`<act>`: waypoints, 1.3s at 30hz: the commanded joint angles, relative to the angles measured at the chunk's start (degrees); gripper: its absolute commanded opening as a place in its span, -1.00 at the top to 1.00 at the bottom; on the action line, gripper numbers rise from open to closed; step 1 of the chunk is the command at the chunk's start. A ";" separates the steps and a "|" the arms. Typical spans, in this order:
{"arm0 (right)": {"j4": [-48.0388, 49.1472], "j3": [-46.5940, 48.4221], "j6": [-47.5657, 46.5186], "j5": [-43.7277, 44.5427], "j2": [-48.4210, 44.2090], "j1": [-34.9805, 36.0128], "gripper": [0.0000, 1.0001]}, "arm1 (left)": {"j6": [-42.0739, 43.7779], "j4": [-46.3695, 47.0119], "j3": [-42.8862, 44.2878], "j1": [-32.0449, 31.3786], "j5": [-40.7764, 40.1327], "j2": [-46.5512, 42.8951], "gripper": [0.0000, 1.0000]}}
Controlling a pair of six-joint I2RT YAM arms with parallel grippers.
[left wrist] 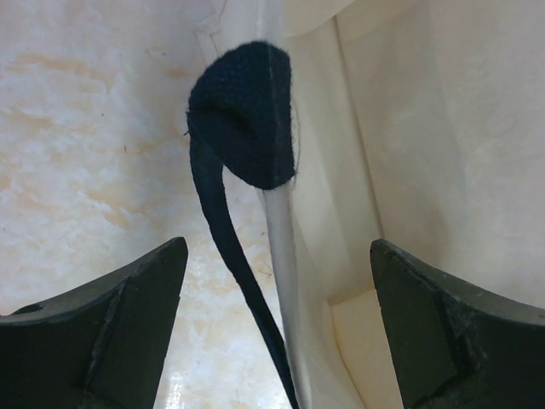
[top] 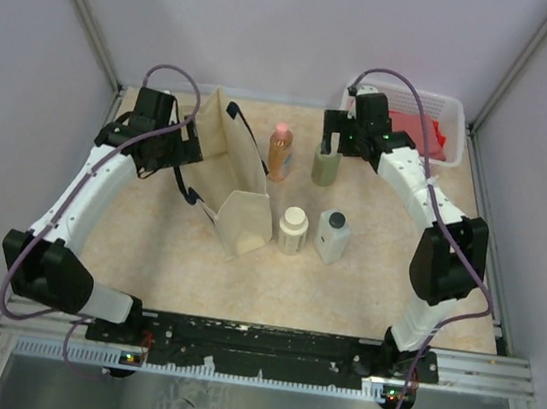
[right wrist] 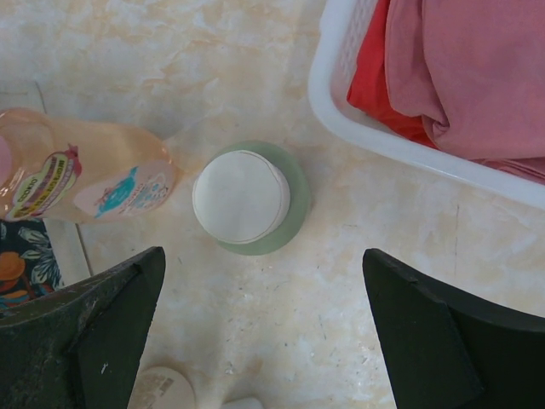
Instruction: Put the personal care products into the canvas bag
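My right gripper should grip the upper body of the olive-green bottle (top: pixel 327 159) (right wrist: pixel 291 210), below its white cap.
The beige canvas bag (top: pixel 237 182) stands open left of centre, its navy strap (left wrist: pixel 244 146) hanging outside. My left gripper (top: pixel 186 149) is open at the bag's left rim; in the left wrist view its gripper (left wrist: pixel 279 285) straddles the bag wall (left wrist: pixel 288 256) without touching it. The orange bottle (top: pixel 279 152), olive-green bottle (top: pixel 325 165), cream round bottle (top: pixel 293 230) and white square bottle (top: pixel 332 234) stand upright on the table, right of the bag. My right gripper (top: pixel 334 144) is open and empty just above and behind the olive-green bottle (right wrist: pixel 249 199), with the orange bottle (right wrist: pixel 89 175) to its left.
A white mesh basket (top: pixel 453 112) with a red cloth (top: pixel 419 131) sits at the back right, close behind my right gripper; its rim (right wrist: pixel 334 102) and cloth (right wrist: pixel 451 77) fill the right wrist view's upper right. Grey walls enclose the table.
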 commanded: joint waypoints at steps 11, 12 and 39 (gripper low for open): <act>0.02 8.22 -3.92 2.67 7.73 2.02 -0.99 | 2.08 8.57 -5.89 0.19 9.16 4.86 0.37; -0.47 8.68 -4.18 2.97 8.20 2.17 -0.98 | 2.10 8.87 -6.13 0.19 10.11 4.90 0.47; -4.22 12.43 -4.60 1.54 15.09 2.44 -0.98 | 8.37 -7.92 -3.82 -1.80 24.88 1.47 0.74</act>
